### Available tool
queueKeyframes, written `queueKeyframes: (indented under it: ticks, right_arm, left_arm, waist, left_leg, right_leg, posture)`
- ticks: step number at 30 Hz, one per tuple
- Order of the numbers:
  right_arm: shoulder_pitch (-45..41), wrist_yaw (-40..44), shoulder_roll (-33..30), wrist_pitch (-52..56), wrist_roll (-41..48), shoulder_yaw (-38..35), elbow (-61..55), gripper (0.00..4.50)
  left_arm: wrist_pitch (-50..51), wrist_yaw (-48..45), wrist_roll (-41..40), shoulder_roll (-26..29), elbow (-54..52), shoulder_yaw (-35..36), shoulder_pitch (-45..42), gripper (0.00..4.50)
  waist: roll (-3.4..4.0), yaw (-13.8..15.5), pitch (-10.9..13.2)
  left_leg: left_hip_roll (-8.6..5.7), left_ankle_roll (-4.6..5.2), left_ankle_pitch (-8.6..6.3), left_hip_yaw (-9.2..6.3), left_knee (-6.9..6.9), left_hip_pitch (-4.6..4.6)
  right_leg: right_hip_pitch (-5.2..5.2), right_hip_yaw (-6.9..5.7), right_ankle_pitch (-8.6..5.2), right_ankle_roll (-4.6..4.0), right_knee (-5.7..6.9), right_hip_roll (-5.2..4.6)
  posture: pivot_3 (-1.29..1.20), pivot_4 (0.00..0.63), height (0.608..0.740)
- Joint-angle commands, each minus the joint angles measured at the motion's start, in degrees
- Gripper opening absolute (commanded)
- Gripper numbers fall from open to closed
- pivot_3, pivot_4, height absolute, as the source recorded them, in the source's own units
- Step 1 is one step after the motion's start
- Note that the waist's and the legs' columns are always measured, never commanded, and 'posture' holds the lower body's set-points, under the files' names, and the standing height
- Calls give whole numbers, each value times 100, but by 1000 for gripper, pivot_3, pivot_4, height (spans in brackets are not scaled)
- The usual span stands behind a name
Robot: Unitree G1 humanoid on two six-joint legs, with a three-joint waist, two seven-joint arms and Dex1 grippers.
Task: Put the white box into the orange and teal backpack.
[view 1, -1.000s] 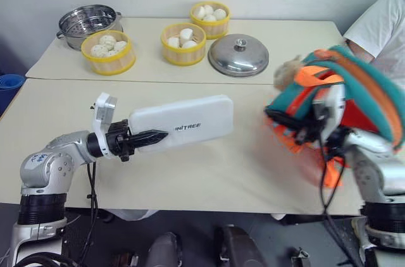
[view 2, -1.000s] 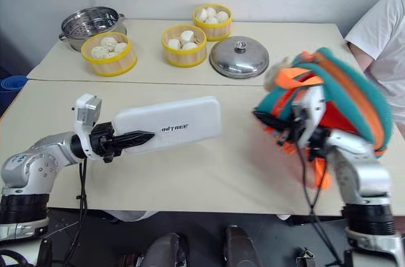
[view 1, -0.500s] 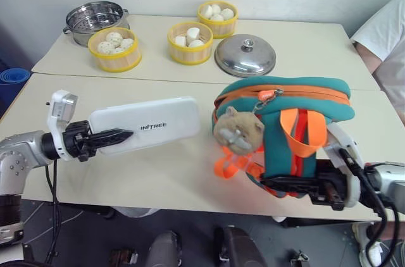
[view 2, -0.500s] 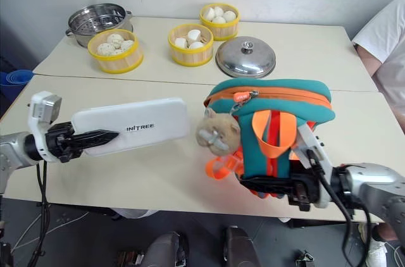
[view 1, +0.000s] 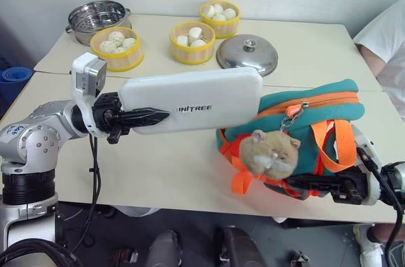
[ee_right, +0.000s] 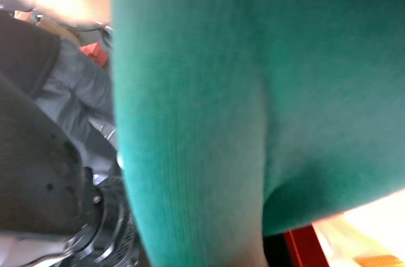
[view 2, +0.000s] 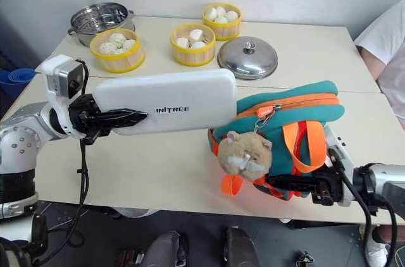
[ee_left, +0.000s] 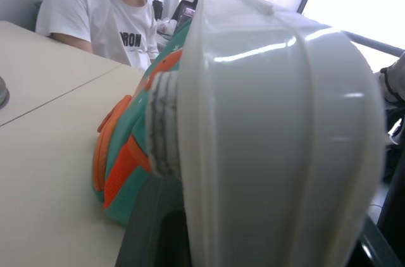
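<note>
I will let go of the white box with my left gripper inside the backpack (view 1: 289,123), under its orange zip line and behind the tan plush head.
My left gripper (view 1: 150,115) is shut on one end of the white box (view 1: 196,99) and holds it level above the table, lettering facing me. The box's far end reaches the left end of the orange and teal backpack (view 1: 316,121), by its orange zip line. I cannot tell whether they touch. The backpack leans at the table's near right edge, its tan plush head (view 1: 272,153) hanging in front. At the backpack's lower edge my right gripper (view 1: 302,185) is shut on its teal fabric. The left wrist view has the box (ee_left: 272,140) close up, with the backpack (ee_left: 123,153) beyond it.
At the back of the table stand three yellow steamer baskets of buns (view 1: 114,47) (view 1: 192,40) (view 1: 219,18), a steel steamer pot (view 1: 95,16) and a steel lid (view 1: 247,55). A person in a white shirt (view 1: 389,33) sits at the right edge.
The left gripper has lifted the box and carried it right, up to the backpack. The right gripper has swung the backpack down from up high to lean low at the near right edge.
</note>
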Motion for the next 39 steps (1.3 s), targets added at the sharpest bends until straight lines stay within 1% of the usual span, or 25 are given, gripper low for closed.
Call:
queueKeyframes:
  ticks: [1,4,6,9,12,14,16,18,20,22,24,26,27,28,30,32,34,36,38,39]
  right_arm:
    - [-248,-126,153,-99,-10,69,-100,29]
    - [-471,-244,295,-111,-61,219,-150,29]
    - [-564,-279,321,-86,-64,252,-161,29]
    - [-749,-315,360,-91,-110,327,-130,29]
    - [-918,-376,443,-69,-134,416,-86,29]
    - [-954,-385,482,-61,-145,454,-97,29]
    - [-889,-433,559,-42,-66,429,-133,29]
    - [-755,-439,622,-84,-145,466,-170,29]
    - [-721,-415,636,-141,-263,534,-184,29]
    - [-807,-475,706,-191,-300,562,-133,29]
    - [-817,-508,756,-232,-334,573,-126,29]
    - [-834,-576,820,-303,-433,577,-109,0]
    - [-836,-606,857,-335,-470,573,-103,0]
    - [-838,-626,886,-369,-510,575,-101,0]
    - [-835,-699,1000,-482,-588,562,-107,0]
    - [-883,-851,1176,-635,-698,560,-80,0]
    - [-953,-1023,1381,-801,-830,549,-39,0]
    - [-977,-1160,1550,-882,-889,547,-14,0]
    - [-996,-1234,1635,-937,-967,591,-17,0]
    - [-1018,-1233,1681,-1121,-1163,675,-16,0]
  left_arm:
    - [-241,-297,51,126,13,-65,-291,1235]
    - [-894,-461,651,44,-70,-549,-443,1235]
    - [-1136,-559,910,48,-222,-844,-600,1235]
    - [-1678,-288,1906,17,-415,-1629,-1251,1235]
    - [-1613,251,2697,-264,-304,-2325,-1901,1235]
    - [-1113,762,3156,-570,-76,-2796,-2247,1235]
    - [-877,1001,3332,-954,36,-3116,-2324,1235]
    - [-1036,1016,3459,-1320,108,-3398,-2272,1235]
    - [-1139,1203,3528,-1813,393,-3467,-2306,1235]
    - [-1587,1438,3786,-2401,1003,-3577,-2431,1235]
    - [-1989,1580,3956,-2856,1536,-3588,-2436,1235]
    - [-2576,1648,4199,-3110,2017,-3615,-2383,1948]
    - [-2513,1622,4100,-3198,2116,-3491,-2326,2189]
    - [-2483,1567,3998,-3229,2164,-3367,-2272,2493]
    - [-1750,911,3718,-2763,1869,-3391,-2126,3035]
    - [-1853,657,3628,-2447,1813,-3162,-2019,3488]
    - [-1984,607,3393,-2310,1848,-2744,-1973,3861]
    - [-2159,259,3075,-2076,1760,-2357,-1846,3861]
    - [-2344,-65,2897,-1866,1699,-2126,-1737,3861]
    - [-2485,-365,2800,-1601,1737,-1935,-1681,3861]
  waist:
    - [-3,-20,2]
    - [-3,-24,2]
    - [-3,-20,2]
    - [-13,-2,8]
    - [-13,7,7]
    - [-13,13,7]
    - [-13,14,7]
    - [-13,-12,7]
    - [-12,-10,7]
    - [-13,0,7]
    - [-13,12,7]
    - [-13,28,7]
    - [-13,25,7]
    - [-13,22,7]
    - [-13,16,7]
    - [-12,-46,7]
    - [-12,-62,7]
    - [-12,-63,7]
    - [-11,-62,7]
    - [-11,-56,7]
  left_leg:
    - [0,-1,2,-1,1,0]
    - [-2,-1,3,0,3,1]
    - [-2,-26,17,0,2,1]
    - [-2,-29,19,0,2,-1]
    - [-5,-26,18,0,3,-3]
    - [-7,-21,16,5,2,-1]
    - [-6,-19,15,4,2,-3]
    - [-4,-21,17,5,4,-4]
    - [-3,-26,20,4,4,-4]
    - [-5,-25,23,4,8,-3]
    - [-9,-13,27,4,15,-4]
    - [-13,6,20,3,14,-2]
    - [-13,6,20,3,12,-2]
    - [-12,5,20,4,12,-1]
    - [-9,-3,24,3,7,1]
    - [-8,-26,37,4,4,3]
    - [-7,-36,41,2,-2,16]
    - [-6,-41,43,-1,0,21]
    - [-6,-43,45,0,0,22]
    - [-6,-43,45,-1,0,22]
  right_leg:
    - [0,0,0,0,0,0]
    - [2,3,1,2,2,0]
    - [3,3,1,2,-1,0]
    - [2,4,1,2,-3,1]
    - [4,7,4,7,-5,2]
    - [5,13,4,9,-5,2]
    - [4,14,4,11,-5,5]
    - [1,16,1,15,-2,8]
    - [1,17,0,17,-1,8]
    - [2,17,-1,18,1,7]
    - [4,18,2,21,1,6]
    - [6,21,4,25,0,4]
    - [5,22,4,25,1,4]
    - [5,22,4,25,1,4]
    - [5,21,3,24,2,5]
    - [5,21,3,24,2,6]
    - [4,28,1,18,12,10]
    - [4,28,-1,16,22,11]
    - [2,28,-1,15,28,11]
    - [2,28,-1,14,28,11]
  posture:
    - [0,150,740]
    - [0,150,740]
    - [0,150,740]
    - [0,150,740]
    - [0,150,740]
    - [0,150,740]
    - [0,150,740]
    - [0,150,740]
    - [0,150,740]
    - [0,150,740]
    - [0,150,740]
    - [0,150,740]
    - [0,150,740]
    - [0,150,740]
    - [0,150,740]
    - [0,150,740]
    - [0,150,740]
    - [0,150,740]
    - [0,150,740]
    - [0,150,740]
